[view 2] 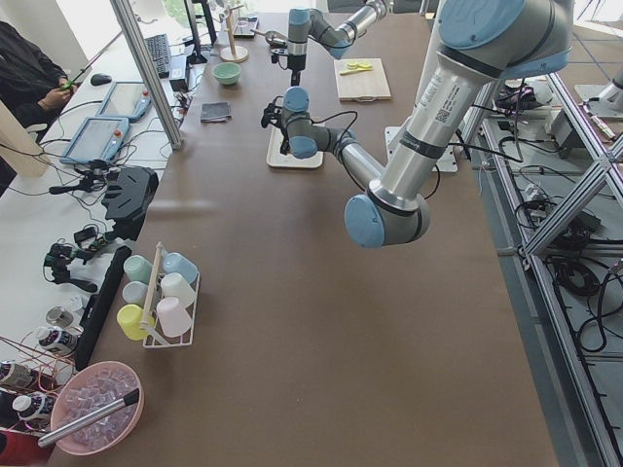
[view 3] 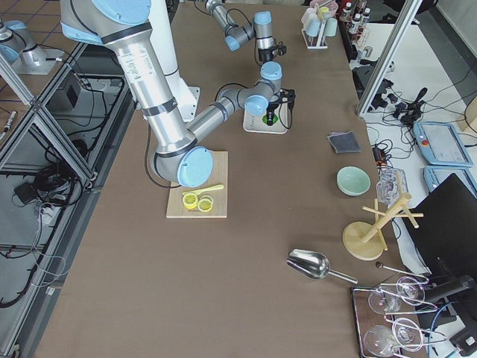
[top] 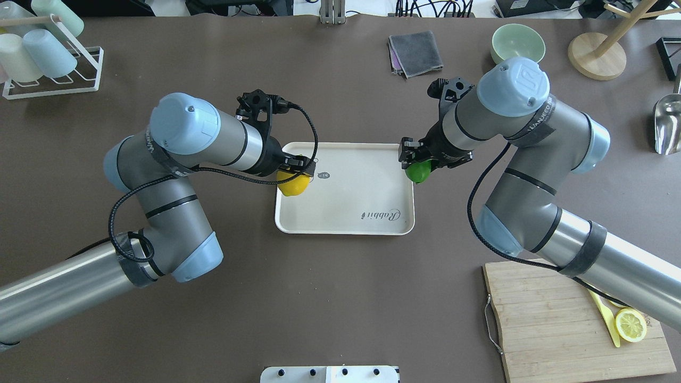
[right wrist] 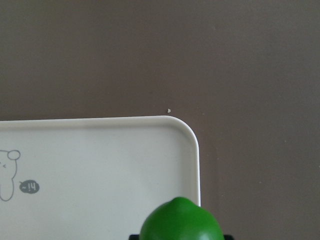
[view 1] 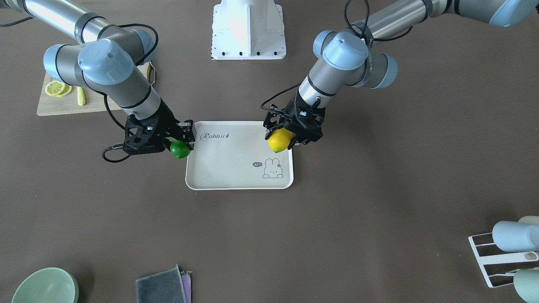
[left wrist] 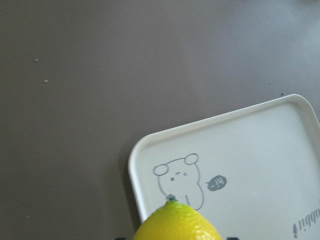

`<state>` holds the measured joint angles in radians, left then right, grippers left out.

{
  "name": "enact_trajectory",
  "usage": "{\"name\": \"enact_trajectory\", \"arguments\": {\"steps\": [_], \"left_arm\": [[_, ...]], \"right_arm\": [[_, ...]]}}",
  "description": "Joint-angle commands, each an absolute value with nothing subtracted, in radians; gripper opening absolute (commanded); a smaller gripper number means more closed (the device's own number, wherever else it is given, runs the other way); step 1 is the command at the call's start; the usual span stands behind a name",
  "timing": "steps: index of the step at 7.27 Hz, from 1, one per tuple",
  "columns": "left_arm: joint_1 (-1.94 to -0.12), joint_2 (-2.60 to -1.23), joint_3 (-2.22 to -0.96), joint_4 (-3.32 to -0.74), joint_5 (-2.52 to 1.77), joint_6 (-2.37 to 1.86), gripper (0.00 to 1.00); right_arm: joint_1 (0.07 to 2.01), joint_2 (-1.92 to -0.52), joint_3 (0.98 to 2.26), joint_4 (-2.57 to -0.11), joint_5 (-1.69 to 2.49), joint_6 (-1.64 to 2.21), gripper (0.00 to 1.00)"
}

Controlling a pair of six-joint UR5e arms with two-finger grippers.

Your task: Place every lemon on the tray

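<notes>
Next, my left gripper releases the yellow lemon on the tray (view 1: 263,149) beside the bunny drawing's small speech bubble.
The off-white Rabbit tray (view 1: 236,168) (top: 351,202) lies at the table's middle. My left gripper (view 1: 283,139) (top: 295,178) is shut on the yellow lemon (view 1: 279,140) (top: 294,183) (left wrist: 176,222) and holds it above the tray's edge by the bunny drawing. My right gripper (view 1: 182,145) (top: 417,167) is shut on the green lemon (view 1: 180,149) (top: 418,171) (right wrist: 181,220) and holds it above the tray's opposite edge, near the "Rabbit" script side. The tray (left wrist: 250,150) (right wrist: 100,160) shows bare in both wrist views.
A wooden cutting board (top: 553,324) (view 1: 63,103) with lemon slices (top: 630,324) and a yellow knife (top: 606,319) lies by my right arm. A green bowl (top: 517,42), grey cloth (top: 415,52), cup rack (top: 42,53), wooden stand (top: 598,50) and metal scoop (top: 667,122) stand along the far side.
</notes>
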<state>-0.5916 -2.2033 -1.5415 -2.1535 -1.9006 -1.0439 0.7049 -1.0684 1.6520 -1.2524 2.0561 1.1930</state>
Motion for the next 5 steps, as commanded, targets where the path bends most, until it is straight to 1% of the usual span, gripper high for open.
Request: {"name": "enact_trajectory", "arguments": {"steps": [1,2,5], "left_arm": [[-0.563,-2.275,-1.459,-2.144,-1.839,-1.072,0.0],[-0.551,-2.286,-1.439,-2.149,-1.795,-1.072,0.0],[-0.529,-2.284,-1.433,-2.141,-1.769,-1.071,0.0]], "right_arm": [[0.655,-1.011,1.609,-1.252,1.999,1.236,0.0],[0.632,-0.976,1.579,-1.25,1.978,1.256,0.0],[0.597,-0.968,1.513,-1.214,1.921,1.264,0.0]]}}
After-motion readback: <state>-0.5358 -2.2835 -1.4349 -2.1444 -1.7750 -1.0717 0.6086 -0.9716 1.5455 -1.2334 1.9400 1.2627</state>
